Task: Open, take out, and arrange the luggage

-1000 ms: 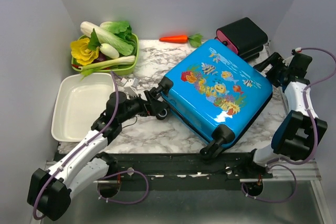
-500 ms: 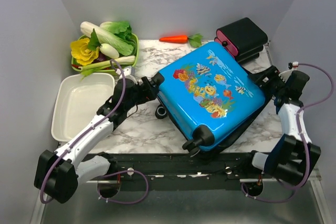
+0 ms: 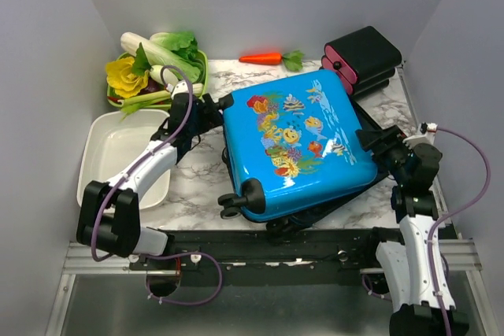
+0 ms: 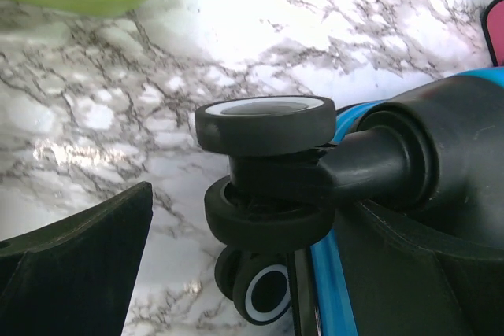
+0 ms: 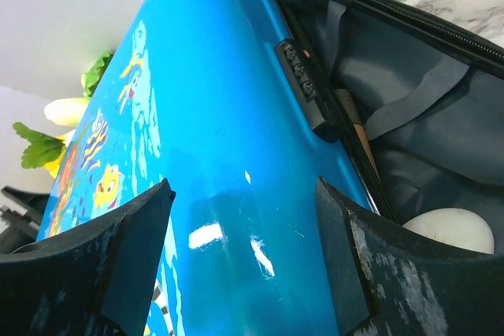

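My right gripper needs to go next to the zippered edge (image 3: 372,116) (image 5: 471,49) of the bottom half of the luggage, by the grey strap, and grip it there.
The luggage (image 3: 291,139) is a bright-blue hard-shell case with fish prints, lying at mid table with its lid raised along the right and near sides. My right gripper (image 3: 376,145) is open at the lid's right edge (image 5: 236,218), both fingers on the outside of the blue shell. The gap shows grey lining (image 5: 425,116), straps and a white rounded object (image 5: 450,230). My left gripper (image 3: 206,112) stands open at the case's far-left corner, with a black wheel (image 4: 264,123) right in front of its fingers (image 4: 79,273).
A green basket (image 3: 201,76) of vegetables sits at the back left, with a white tray (image 3: 98,127) in front of it. A carrot (image 3: 264,58) lies by the back wall. A black box with pink drawers (image 3: 364,54) touches the case's far-right corner.
The luggage has swung clockwise and leftward, and its lid has lifted. My left gripper moved toward the back along the wheeled end. My right gripper came nearer and narrowed onto the lid's edge.
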Controlling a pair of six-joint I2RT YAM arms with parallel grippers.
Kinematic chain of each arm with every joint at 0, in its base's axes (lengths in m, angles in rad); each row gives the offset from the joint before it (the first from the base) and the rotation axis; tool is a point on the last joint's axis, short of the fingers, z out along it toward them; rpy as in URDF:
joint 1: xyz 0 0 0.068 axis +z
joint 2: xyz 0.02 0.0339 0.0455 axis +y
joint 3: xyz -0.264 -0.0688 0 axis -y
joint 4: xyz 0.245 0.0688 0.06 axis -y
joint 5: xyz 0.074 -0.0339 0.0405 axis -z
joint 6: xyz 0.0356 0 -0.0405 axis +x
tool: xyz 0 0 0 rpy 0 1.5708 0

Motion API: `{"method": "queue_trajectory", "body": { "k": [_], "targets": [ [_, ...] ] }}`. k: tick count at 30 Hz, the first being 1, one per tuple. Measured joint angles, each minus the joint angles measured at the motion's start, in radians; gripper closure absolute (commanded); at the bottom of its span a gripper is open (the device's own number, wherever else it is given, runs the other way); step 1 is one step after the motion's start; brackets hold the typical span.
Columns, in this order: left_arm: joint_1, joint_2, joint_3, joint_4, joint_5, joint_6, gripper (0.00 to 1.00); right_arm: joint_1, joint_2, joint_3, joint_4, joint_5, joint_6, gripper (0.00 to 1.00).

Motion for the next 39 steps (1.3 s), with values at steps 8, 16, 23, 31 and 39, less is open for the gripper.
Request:
{"method": "queue_trajectory", "body": {
  "k": [8,16,23,31,39],
  "targets": [
    [0.048,0.06,0.085,0.021,0.088,0.094,0.01,0.06,-0.106,-0.007,-0.123,0.066,-0.002,0.13],
    [0.023,-0.178,0.059,-0.122,0.17,0.154,0.01,0.097,-0.056,0.13,-0.297,0.149,-0.122,0.08],
    [-0.105,-0.602,-0.015,-0.253,0.402,0.102,0.01,0.102,-0.037,0.172,-0.35,0.209,-0.198,0.04],
    [-0.228,-0.71,-0.035,-0.478,0.518,0.108,0.01,0.102,0.037,0.212,-0.354,0.216,-0.246,0.02],
    [-0.539,-0.565,-0.037,-0.615,0.536,0.111,0.01,0.102,0.051,0.213,-0.348,0.211,-0.255,0.02]
  ]
}}
